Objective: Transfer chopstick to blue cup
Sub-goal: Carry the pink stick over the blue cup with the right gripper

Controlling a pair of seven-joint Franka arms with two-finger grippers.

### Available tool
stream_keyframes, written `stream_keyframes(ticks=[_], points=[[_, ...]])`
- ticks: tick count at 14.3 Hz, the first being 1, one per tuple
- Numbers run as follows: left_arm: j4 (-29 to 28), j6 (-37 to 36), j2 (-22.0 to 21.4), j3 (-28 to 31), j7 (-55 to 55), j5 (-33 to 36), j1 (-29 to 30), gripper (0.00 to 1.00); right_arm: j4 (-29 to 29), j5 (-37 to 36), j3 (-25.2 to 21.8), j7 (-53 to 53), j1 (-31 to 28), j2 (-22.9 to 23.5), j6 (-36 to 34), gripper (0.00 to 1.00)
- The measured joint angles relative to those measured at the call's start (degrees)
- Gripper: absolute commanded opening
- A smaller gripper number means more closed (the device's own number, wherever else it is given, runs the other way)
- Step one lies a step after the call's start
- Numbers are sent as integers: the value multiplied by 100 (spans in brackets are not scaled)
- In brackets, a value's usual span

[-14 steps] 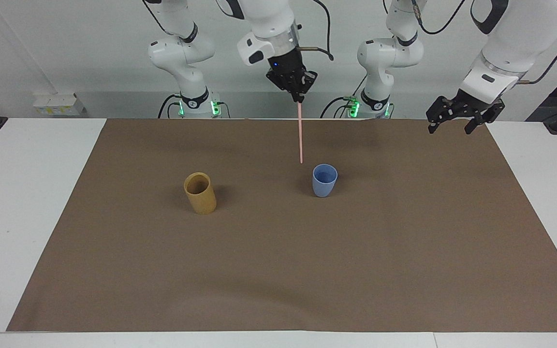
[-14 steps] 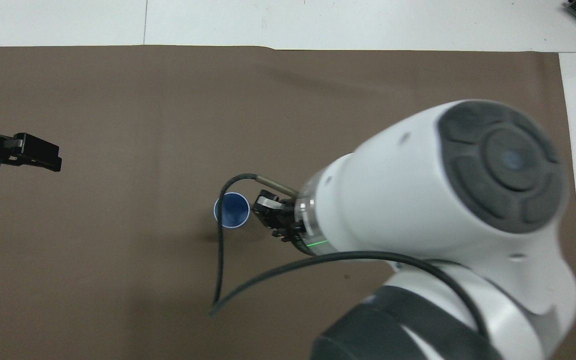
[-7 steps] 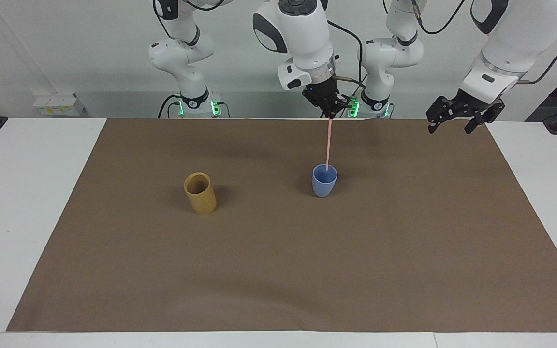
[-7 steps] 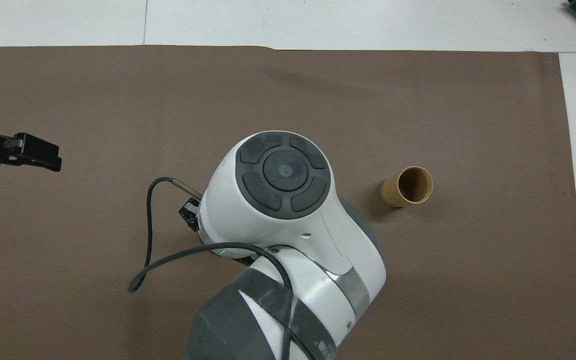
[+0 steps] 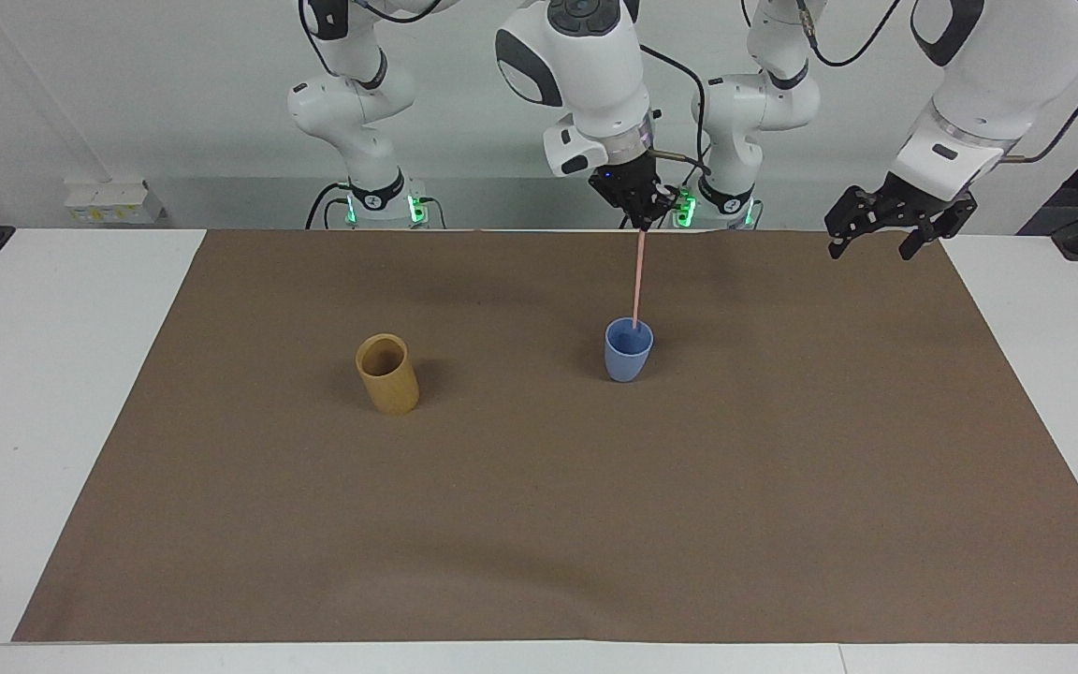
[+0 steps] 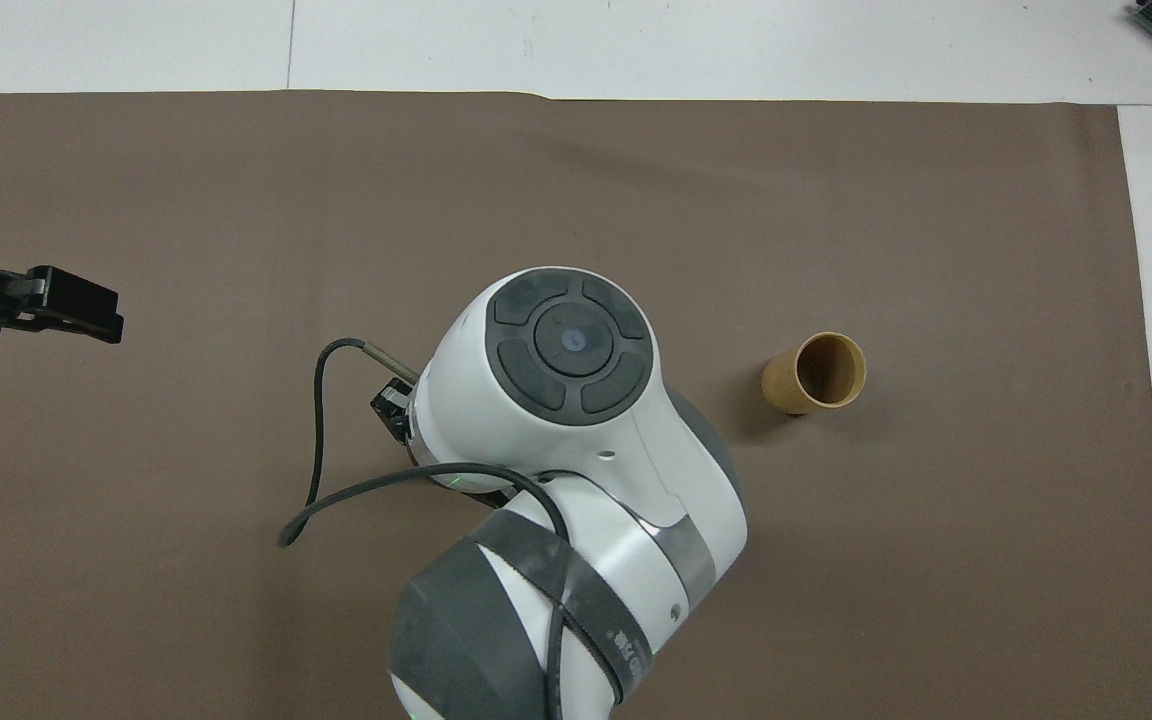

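My right gripper is to let go of the pale-pink chopstick, now upright at the cup's mouth, inside the blue cup (image 6: 471, 427), leaving it leaning on the cup's rim.
The blue cup (image 5: 629, 349) stands upright on the brown mat (image 5: 539, 524). My right gripper (image 5: 644, 221) hangs straight above it, shut on the top end of the pale-pink chopstick (image 5: 637, 277). The stick hangs almost upright and its lower tip sits at the cup's mouth, just inside the rim. From overhead the right arm (image 6: 556, 380) hides the cup, the chopstick and the gripper's tips. My left gripper (image 5: 876, 239) (image 6: 76, 310) waits open in the air over the mat's edge at the left arm's end of the table.
A tan wooden cup (image 5: 387, 374) (image 6: 816, 373) stands on the mat toward the right arm's end, about level with the blue cup. White table (image 5: 52, 374) borders the mat at both ends.
My right gripper has carried the chopstick sideways from beside the blue cup to over it and lowered it, so the tip is now at the cup's mouth. The left arm has not moved.
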Motion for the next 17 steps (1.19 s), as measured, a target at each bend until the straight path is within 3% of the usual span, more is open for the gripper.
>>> stream_keyframes(ticks=[10,13,15,17], points=[[0,0,0,0,0,0,0,100,-435,-86,-18,-120,-26,10,484,2],[0,0,0,0,0,0,0,100,-445,-89,-18,-124,-49,10,522,52],[0,0,0,0,0,0,0,100,-446,-100,-19,-128,-66,9,536,71],[0,0,0,0,0,0,0,100,-439,-224,-20,-136,-89,9,556,77]])
